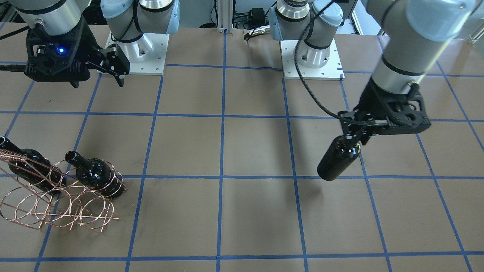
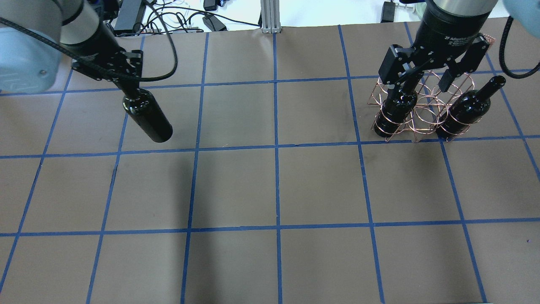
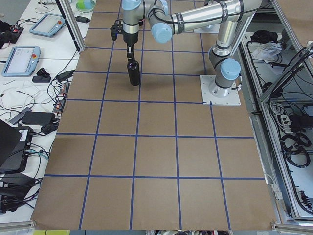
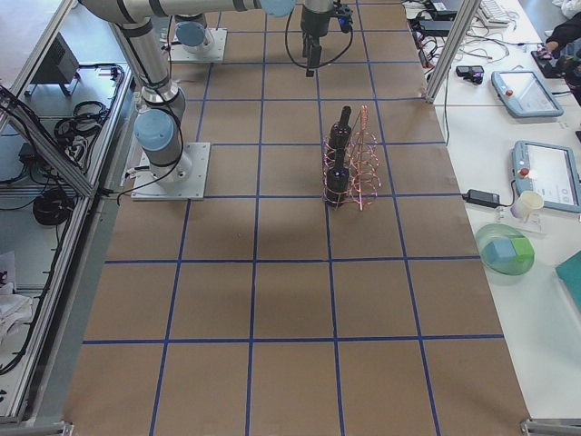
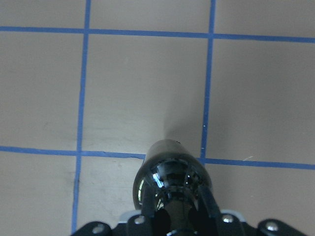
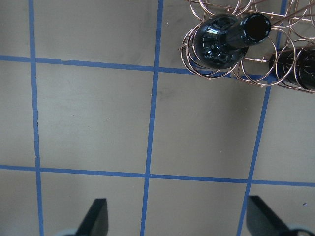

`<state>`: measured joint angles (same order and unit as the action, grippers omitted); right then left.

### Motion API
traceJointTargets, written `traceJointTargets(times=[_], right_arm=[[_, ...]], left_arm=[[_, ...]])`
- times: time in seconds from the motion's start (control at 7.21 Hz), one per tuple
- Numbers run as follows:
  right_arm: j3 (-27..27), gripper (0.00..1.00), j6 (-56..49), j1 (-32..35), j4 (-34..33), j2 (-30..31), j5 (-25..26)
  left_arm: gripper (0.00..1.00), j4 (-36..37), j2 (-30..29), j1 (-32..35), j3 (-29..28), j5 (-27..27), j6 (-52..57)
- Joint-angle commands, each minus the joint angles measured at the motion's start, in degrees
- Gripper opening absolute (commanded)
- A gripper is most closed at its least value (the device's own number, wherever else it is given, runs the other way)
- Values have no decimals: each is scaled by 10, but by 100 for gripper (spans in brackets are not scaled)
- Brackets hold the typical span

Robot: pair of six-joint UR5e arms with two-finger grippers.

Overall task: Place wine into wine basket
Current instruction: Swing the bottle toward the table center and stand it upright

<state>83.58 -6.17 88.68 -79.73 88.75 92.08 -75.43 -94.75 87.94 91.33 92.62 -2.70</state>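
The robot's left gripper will set the wine bottle upright on the table [image 1: 233, 133] next to the central blue tape crossing.
My left gripper [image 2: 131, 88] is shut on the neck of a near-black wine bottle [image 2: 148, 118] and holds it upright above the table, clear of the surface. It also shows in the front view [image 1: 337, 159] and in the left wrist view [image 5: 172, 179]. The copper wire wine basket [image 2: 423, 106] stands far off at the table's right side, also seen in the front view [image 1: 56, 204]. Two look-alike bottles [image 2: 394, 110] [image 2: 467, 109] sit in its outer loops; the middle loops hold nothing. My right gripper [image 2: 426, 82] is open and empty, raised high near the basket.
The table is brown paper with a blue tape grid [image 2: 276, 147]. The two arm bases [image 1: 136, 49] [image 1: 312, 53] stand on white plates at the robot's edge. Cables and power supplies [image 2: 168, 19] lie beyond the far edge.
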Motion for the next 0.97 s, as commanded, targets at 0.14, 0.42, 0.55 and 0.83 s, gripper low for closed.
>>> traceJointTargets(times=[0.14, 0.42, 0.55, 0.83], right_arm=[[0, 100, -1, 0, -3, -3, -8], [3, 100, -2, 1, -1, -2, -9], [4, 100, -2, 0, -3, -4, -5], [4, 100, -2, 0, -6, -5, -4]], left_arm=[[0, -42, 20, 138, 28, 2, -247], [0, -41, 21, 216, 53, 6, -389], [0, -35, 15, 243, 71, 2, -467], [0, -23, 5, 267, 76, 3, -487]])
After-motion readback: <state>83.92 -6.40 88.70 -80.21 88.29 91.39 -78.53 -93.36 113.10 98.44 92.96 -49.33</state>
